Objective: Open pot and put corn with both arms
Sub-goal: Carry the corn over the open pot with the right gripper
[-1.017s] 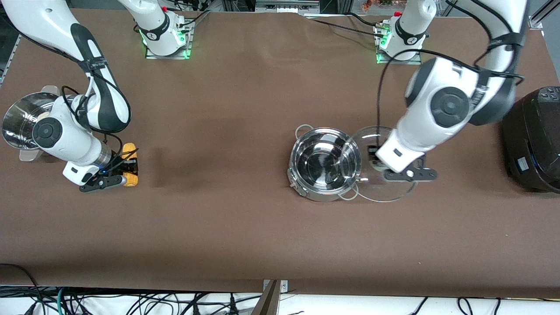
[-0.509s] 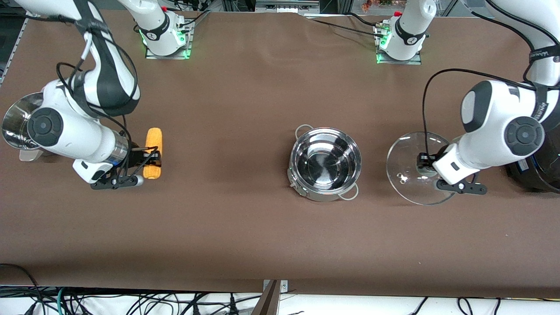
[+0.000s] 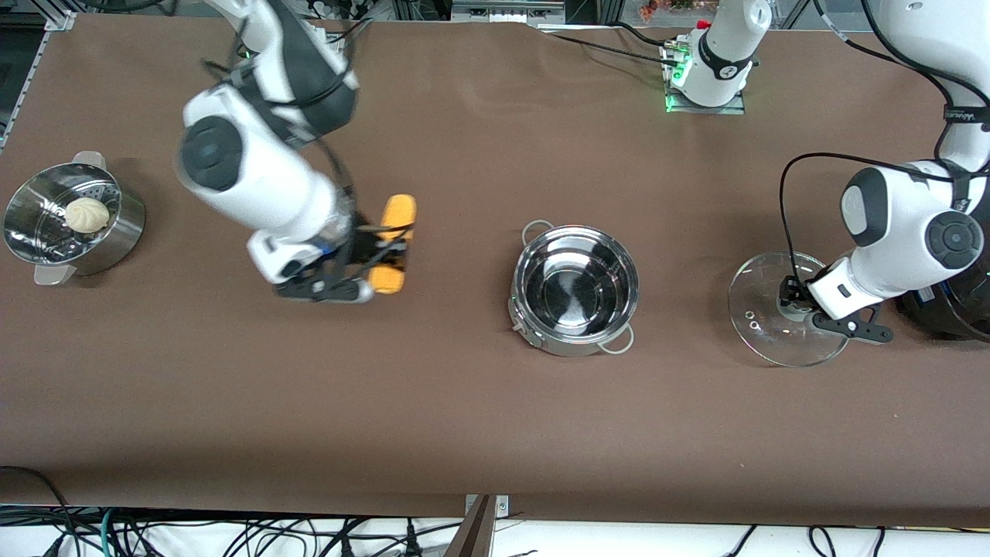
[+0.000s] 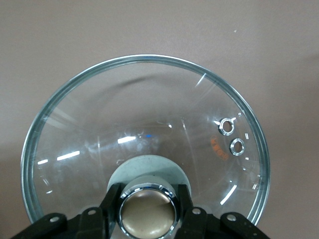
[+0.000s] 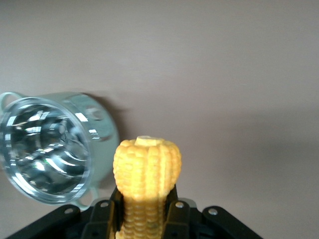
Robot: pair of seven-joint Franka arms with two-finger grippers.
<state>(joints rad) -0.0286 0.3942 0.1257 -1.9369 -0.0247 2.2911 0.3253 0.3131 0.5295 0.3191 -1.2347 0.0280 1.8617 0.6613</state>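
Next, I let go of the glass lid with my left gripper on the table (image 3: 764, 312) between the steel pot and the black cooker.
The steel pot (image 3: 574, 288) stands open and empty at the table's middle; it also shows in the right wrist view (image 5: 47, 154). My right gripper (image 3: 384, 251) is shut on the yellow corn (image 3: 393, 241), held in the air over the table between the steamer bowl and the pot; the cob shows in the right wrist view (image 5: 147, 174). My left gripper (image 3: 790, 300) is shut on the knob (image 4: 147, 211) of the glass lid (image 3: 781, 309), held low over the table beside the pot toward the left arm's end. The lid fills the left wrist view (image 4: 144, 134).
A perforated steel steamer bowl (image 3: 108, 232) with a white bun (image 3: 87, 214) stands at the right arm's end. A big black cooker (image 3: 967, 305) sits at the left arm's end, close to the lid and left arm.
My right gripper lifted the corn off the table and carried it toward the pot, uncovering the steamer bowl. My left gripper carried the lid off the pot toward the black cooker.
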